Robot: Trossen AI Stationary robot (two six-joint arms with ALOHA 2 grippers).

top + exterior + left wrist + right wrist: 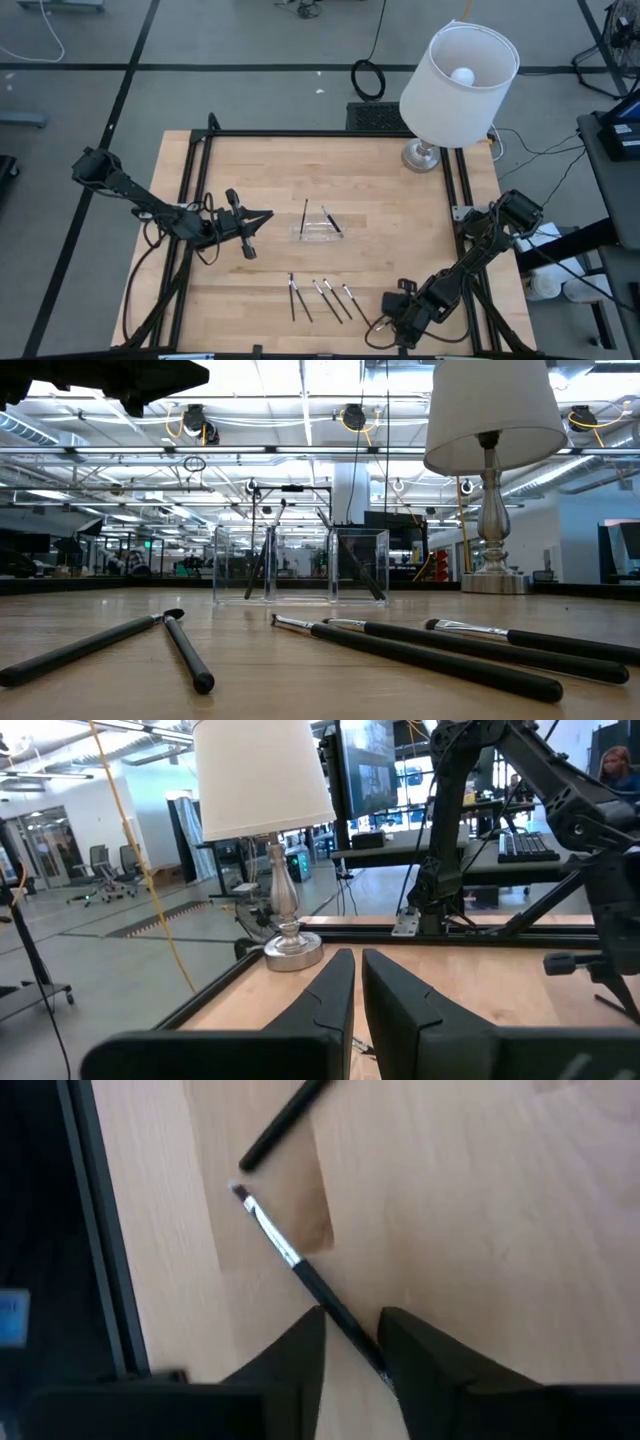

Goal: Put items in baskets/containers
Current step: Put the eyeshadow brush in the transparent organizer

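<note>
The brush's dark handle, which my right gripper straddles, must go down into the tray, so I should move forward and take the brush by its silvery end (270,1230).
Several thin dark brushes with silvery ends lie near the table's near edge (325,298), (410,650). The clear tray (318,228) stands mid-table with two brushes leaning inside it (360,568). My right gripper (398,305) is low at the near edge and open. Its fingers stand on either side of the handle of the rightmost brush (300,1270), which lies flat on the wood. My left gripper (262,217) hovers left of the tray, pointing toward it. Its fingers (357,985) are slightly open and hold nothing.
A white-shaded lamp (458,85) stands on its metal base (423,155) at the far right corner. A black frame (330,133) borders the table. Another brush's dark end (285,1125) lies just beyond my right gripper. Bare wood lies between tray and brushes.
</note>
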